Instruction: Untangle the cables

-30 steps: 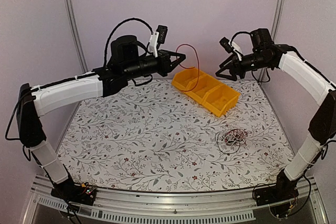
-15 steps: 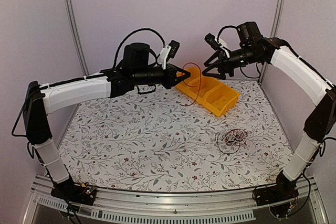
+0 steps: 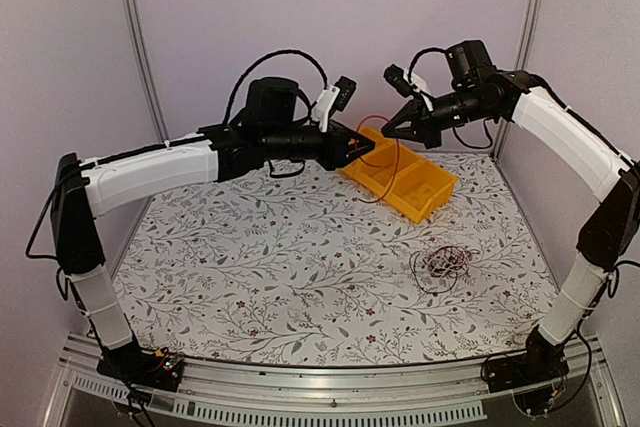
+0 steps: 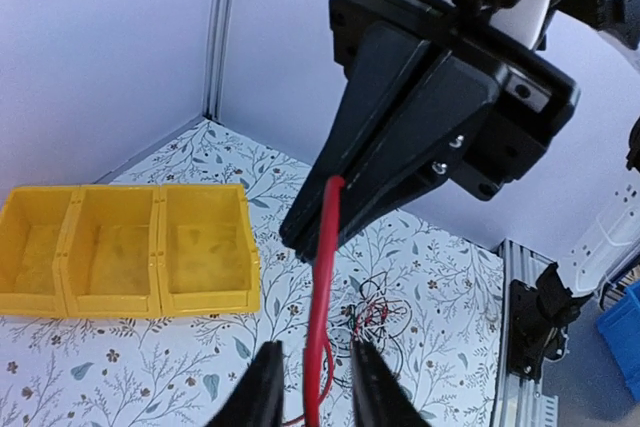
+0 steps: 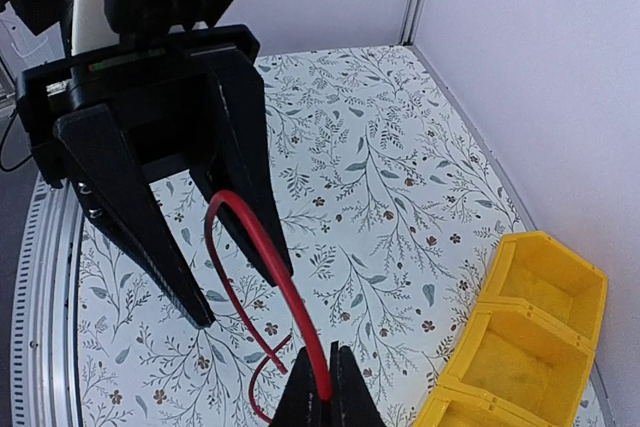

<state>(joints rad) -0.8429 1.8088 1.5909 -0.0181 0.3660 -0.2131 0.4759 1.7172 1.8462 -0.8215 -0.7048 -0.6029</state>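
Next, I let go of the red cable with my right gripper in the yellow bin's end compartment [image 3: 362, 156] [image 5: 532, 305] by my left gripper, across the bin's divider.
A red cable [image 3: 397, 169] hangs in the air above the yellow bin, its free end looping down towards the table. My right gripper [image 3: 390, 130] is shut on the cable's upper end; in the right wrist view the cable [image 5: 270, 267] is pinched between my closed fingertips [image 5: 322, 392]. Facing it tip to tip, my left gripper [image 3: 360, 144] is open. In the left wrist view the red cable [image 4: 322, 297] runs between its parted fingers [image 4: 262, 392] and touches neither. The rest of the cables [image 3: 443, 262] lie as a small tangled bundle on the right of the table.
A yellow three-compartment bin [image 3: 425, 202] sits at the back right of the flowered table cover [image 3: 280, 267], just below both grippers. Pale walls and metal posts [image 3: 135, 37] close in the back and sides. The table's metal front rail [image 3: 330, 392] carries both arm bases.
Both grippers have moved together above the bin. My right gripper has shut on the red cable. My left gripper, which was holding it, has opened.
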